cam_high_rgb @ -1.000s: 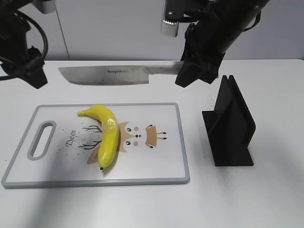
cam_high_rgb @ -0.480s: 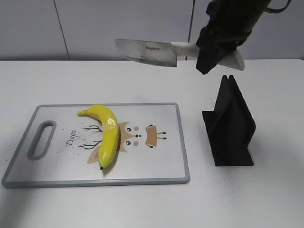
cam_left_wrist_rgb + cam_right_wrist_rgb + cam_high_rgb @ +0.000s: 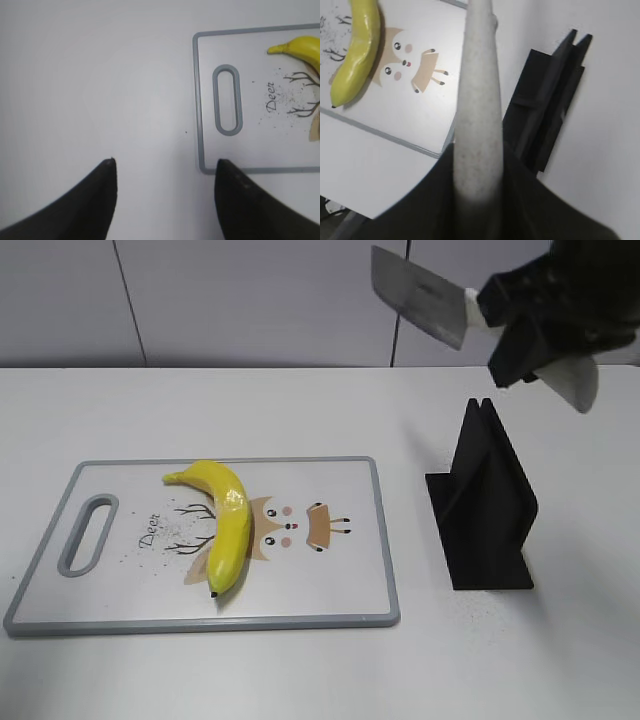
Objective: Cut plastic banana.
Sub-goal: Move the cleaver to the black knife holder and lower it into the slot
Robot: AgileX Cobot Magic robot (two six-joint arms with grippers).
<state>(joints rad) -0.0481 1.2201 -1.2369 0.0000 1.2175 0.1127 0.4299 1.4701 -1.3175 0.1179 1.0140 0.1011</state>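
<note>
The knife, now held high above its stand, will be released by my right gripper in the slot point(image 3: 513, 466) point(image 3: 554, 97) between the upright panels of the black knife stand.
The yellow plastic banana point(image 3: 229, 523) lies whole on the white cutting board point(image 3: 330, 590), left of its deer picture. It also shows in the right wrist view point(image 3: 355, 52) and its stem end in the left wrist view point(image 3: 299, 49). My right gripper point(image 3: 530, 325) is shut on the pale handle point(image 3: 477, 120) of a knife point(image 3: 418, 295), held high at the top right, above the black knife stand point(image 3: 485, 502). My left gripper point(image 3: 165, 172) is open and empty over bare table, left of the board's handle slot point(image 3: 227, 99). It is out of the exterior view.
The black knife stand also shows in the right wrist view point(image 3: 547, 95), to the right of the board. White table point(image 3: 300, 410) lies all round the board. A grey wall stands behind.
My right gripper has lifted the knife and swung it from above the board's far edge to the upper right, over the stand. The left arm has left the exterior view. The banana has not moved.
</note>
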